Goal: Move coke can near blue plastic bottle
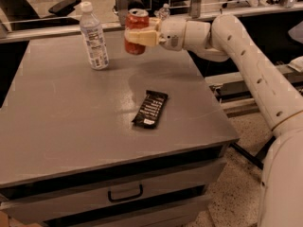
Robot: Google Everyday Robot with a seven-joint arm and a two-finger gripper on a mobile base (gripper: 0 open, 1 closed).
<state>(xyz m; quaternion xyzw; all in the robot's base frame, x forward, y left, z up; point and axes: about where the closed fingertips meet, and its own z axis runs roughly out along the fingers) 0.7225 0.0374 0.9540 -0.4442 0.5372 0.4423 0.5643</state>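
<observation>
Next, my gripper lets go of the coke can on the table (121,69) tight beside the plastic bottle, on my arm's side. The can is now held above the table.
The red coke can (136,24) with a silver top is held upright in the air above the far part of the grey table (71,122). My gripper (138,36) is shut on the coke can from the right side. The plastic bottle (93,37), clear with a white cap and a pale label, stands upright at the far left of the table. The can is a short way to the right of the bottle and apart from it.
A black snack bar wrapper (150,109) lies near the middle of the table. The table has a drawer with a handle (125,193) at the front. My white arm (246,56) reaches in from the right. Office chairs stand behind the table.
</observation>
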